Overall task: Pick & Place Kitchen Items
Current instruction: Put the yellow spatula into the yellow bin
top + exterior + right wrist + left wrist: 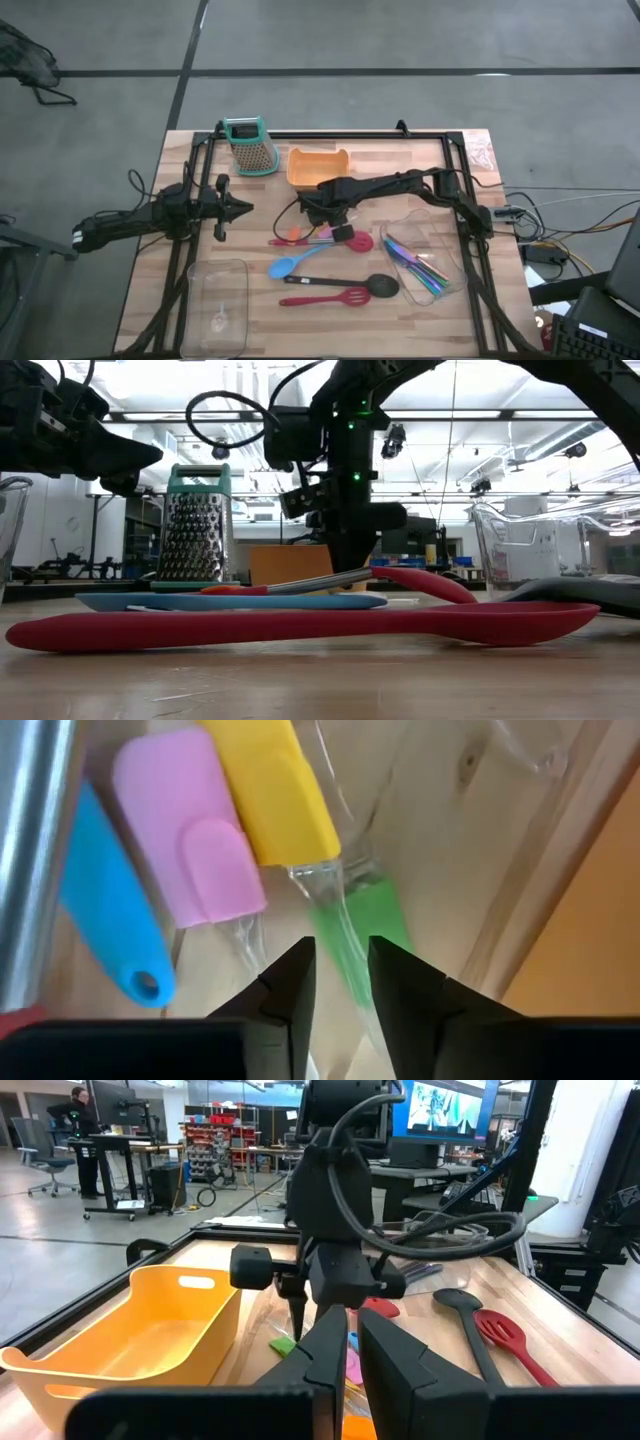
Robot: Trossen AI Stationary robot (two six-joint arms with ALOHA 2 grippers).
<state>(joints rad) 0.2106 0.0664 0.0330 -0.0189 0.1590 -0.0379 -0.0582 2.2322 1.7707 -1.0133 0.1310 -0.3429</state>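
Note:
My right gripper should pinch that handle (356, 960) of the yellow piece first, since the clear handle lies across the green piece, and take the yellow piece to the orange tray.
My right gripper (308, 222) points down at mid-table over the tiny pieces: a green one (375, 920), a pink one (190, 850) and a yellow one (280, 790). Its fingers are closed to a narrow gap with the yellow piece's clear handle between them. A red spoon (355, 240), a blue spoon (285, 265), a black spoon (382, 285) and a red slotted spatula (330, 298) lie flat on the table nearer the front. My left gripper (245, 208) is shut and empty, hovering at the left. My right gripper has the yellow piece's clear handle between its two fingers but doesn't pinch it yet (345, 945). The fingers come from above, pointing down, and lie across the piece. The piece lies on the table among the other small pieces.
An orange tray (318, 165) and a teal-topped grater (250, 145) stand at the back. A clear bin (430, 215) at the right holds blue-handled cutlery (420, 262). Another clear bin (218, 300) sits at the front left.

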